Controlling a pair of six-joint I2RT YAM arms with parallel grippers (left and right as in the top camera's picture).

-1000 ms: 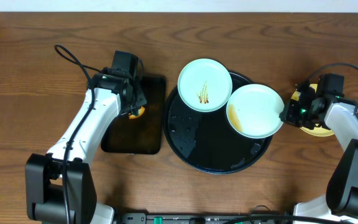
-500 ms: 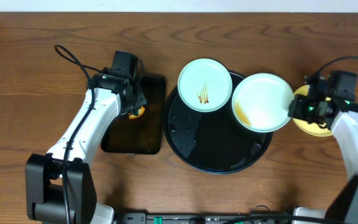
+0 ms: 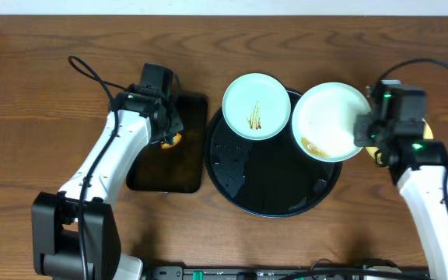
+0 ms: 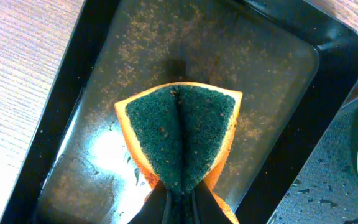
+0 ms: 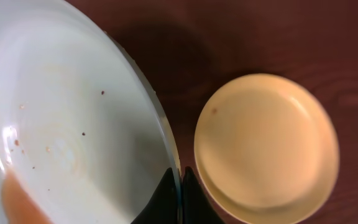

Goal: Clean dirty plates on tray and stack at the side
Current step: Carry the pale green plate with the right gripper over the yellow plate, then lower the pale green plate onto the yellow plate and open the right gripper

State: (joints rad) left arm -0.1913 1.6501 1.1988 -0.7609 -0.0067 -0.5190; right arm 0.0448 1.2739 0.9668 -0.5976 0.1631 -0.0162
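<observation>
Next, my right gripper releases the pale mint-blue plate, now tilted over the black tray's edge, on top of the pale yellow plate [image 3: 399,135] [image 5: 266,148].
My right gripper [image 3: 362,127] [image 5: 180,180] is shut on the rim of a pale mint-blue plate [image 3: 329,120] [image 5: 61,118]. It holds the plate tilted over the right edge of the round black tray [image 3: 271,183], and brownish liquid pools at the plate's low side. A second mint-blue plate [image 3: 256,106] with a brown smear rests on the tray's far rim. The pale yellow plate [image 5: 266,146] lies on the table at the right, mostly hidden under my right arm in the overhead view. My left gripper [image 3: 169,136] [image 4: 180,190] is shut on an orange and green sponge [image 4: 179,140].
A rectangular black tray [image 3: 169,148] [image 4: 241,74] lies left of the round tray, under the sponge. Water drops lie on the round tray. A black cable [image 3: 92,74] loops above and along my left arm.
My right arm has lifted the mint-blue plate up and back, tilting it more steeply; its liquid has run to the low side. The left arm has not moved.
</observation>
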